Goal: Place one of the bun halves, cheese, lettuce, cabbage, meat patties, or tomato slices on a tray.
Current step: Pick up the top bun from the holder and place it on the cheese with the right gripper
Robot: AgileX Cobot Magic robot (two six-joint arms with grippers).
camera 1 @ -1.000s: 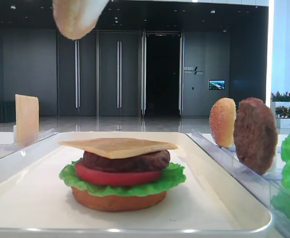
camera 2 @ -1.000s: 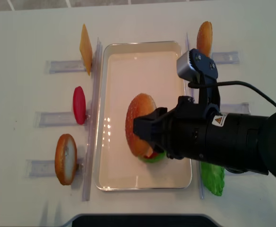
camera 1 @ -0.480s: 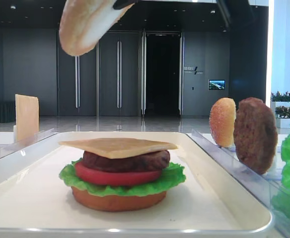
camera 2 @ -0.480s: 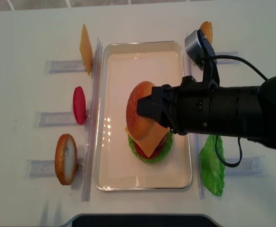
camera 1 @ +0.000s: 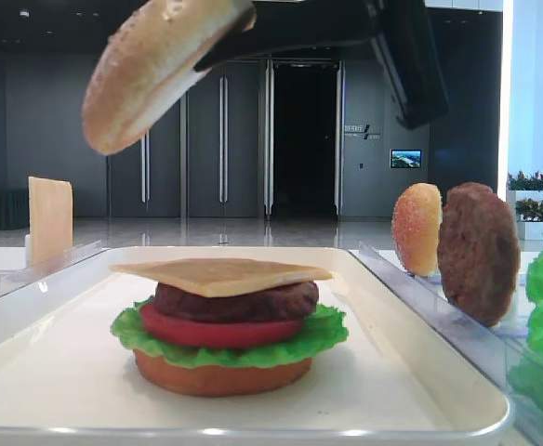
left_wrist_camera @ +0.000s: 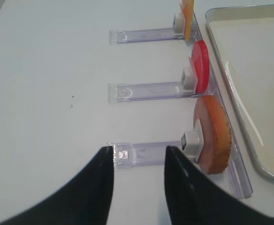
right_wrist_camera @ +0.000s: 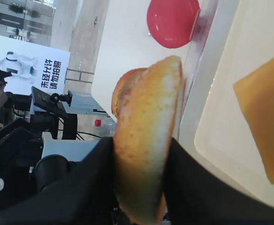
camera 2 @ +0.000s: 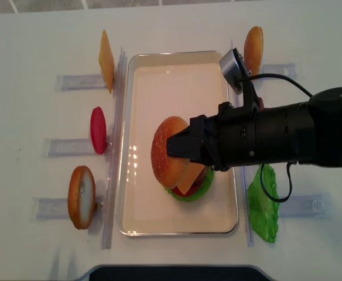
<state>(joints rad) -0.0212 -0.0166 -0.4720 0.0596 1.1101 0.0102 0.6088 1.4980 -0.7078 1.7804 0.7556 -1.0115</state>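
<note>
Next, I set the bun half on the cheese topping the stack (camera 2: 184,155) in the white tray with my right gripper.
My right gripper (camera 2: 180,146) is shut on a domed golden bun half (camera 2: 166,151), holding it tilted on edge above the white tray (camera 2: 177,58). In the right wrist view, black fingers (right_wrist_camera: 99,178) press both faces of the bun half (right_wrist_camera: 148,140). Below it on the tray (camera 1: 420,372) stands a stack: golden-orange bottom bun (camera 1: 220,376), lettuce (camera 1: 327,330), tomato slice (camera 1: 216,330), meat patty (camera 1: 234,302) and cheese (camera 1: 220,274) on top. The held bun (camera 1: 151,70) hangs clear above the cheese. My left gripper (left_wrist_camera: 139,152) is open and empty over the table beside a racked bun (left_wrist_camera: 214,136).
Clear racks flank the tray. On the left stand a cheese slice (camera 2: 105,61), a tomato slice (camera 2: 98,130) and a bun (camera 2: 81,196). On the right are a bun (camera 2: 253,47), a patty (camera 1: 478,251) and lettuce (camera 2: 263,211).
The right arm has come lower over the tray. The held bun now shows larger and more tilted above the stack. The stack has not moved.
</note>
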